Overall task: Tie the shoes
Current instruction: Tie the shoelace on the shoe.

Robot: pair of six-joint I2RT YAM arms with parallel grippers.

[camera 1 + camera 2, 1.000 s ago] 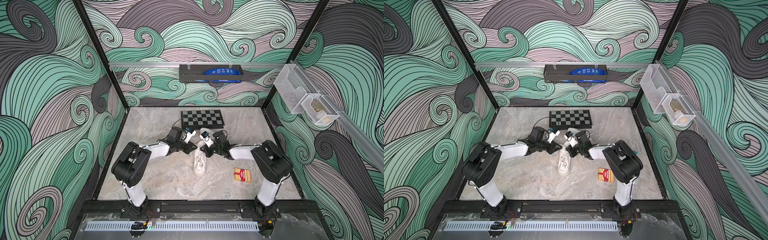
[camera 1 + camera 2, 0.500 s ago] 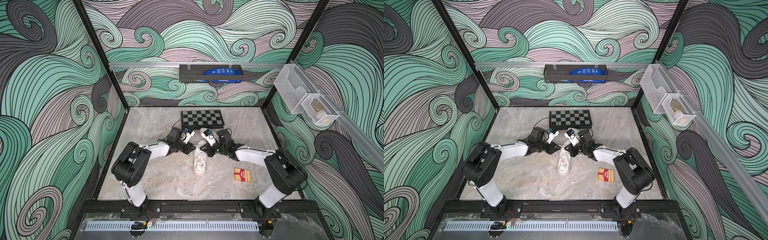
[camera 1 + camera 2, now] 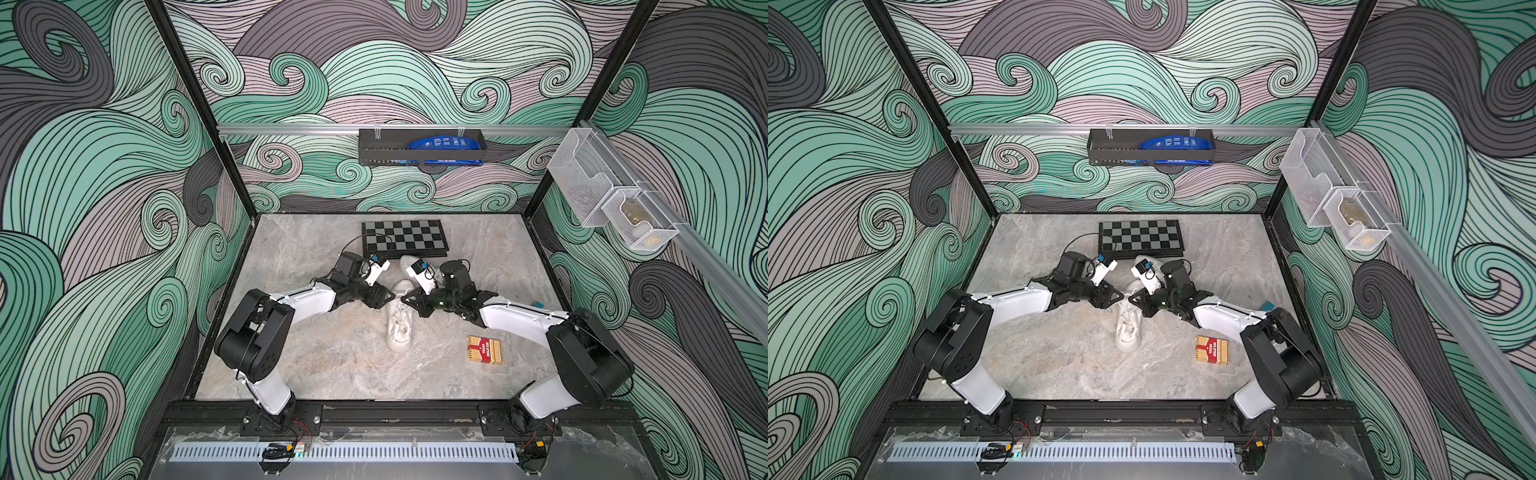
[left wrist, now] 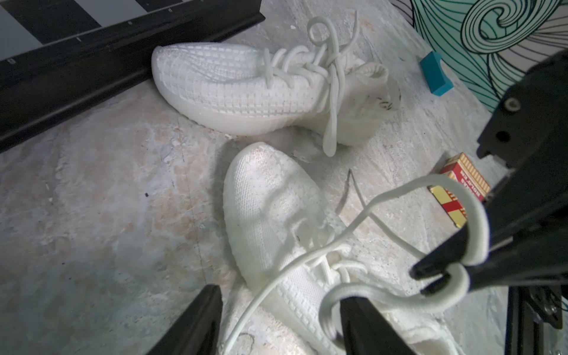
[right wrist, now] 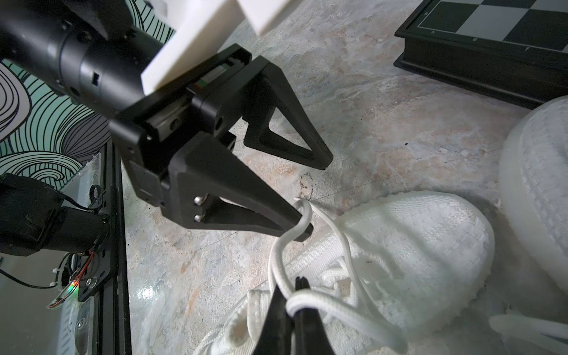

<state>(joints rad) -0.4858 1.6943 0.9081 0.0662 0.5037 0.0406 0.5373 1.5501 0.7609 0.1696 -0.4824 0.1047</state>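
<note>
The lace only drapes round my open left gripper's finger, so it should pinch the loop of the lace (image 4: 477,227) by my right gripper before that opens.
Two white knit shoes lie mid-table. The near shoe (image 3: 398,328) (image 4: 270,209) (image 5: 415,246) has loose laces. The far shoe (image 4: 239,83) (image 3: 405,262) lies by the chessboard, its laces gathered in loops over the tongue. My left gripper (image 4: 279,295) (image 3: 384,297) (image 5: 315,195) stands open beside the near shoe, and a lace (image 4: 396,295) drapes round one of its fingertips (image 5: 302,227). My right gripper (image 5: 296,284) (image 3: 409,301) (image 4: 430,270) is shut on a lace loop (image 5: 338,304) above the shoe's tongue.
A black chessboard (image 3: 403,239) lies at the back. There is a red box (image 3: 484,350) to the right of the near shoe and a small blue block (image 4: 435,73) near the right wall. A black tray (image 3: 419,151) and clear bins (image 3: 602,195) hang on the walls.
My left gripper has gone from shut to open, and the lace now hangs over one finger. The right arm's elbow has swung out to the right while its gripper stays shut.
</note>
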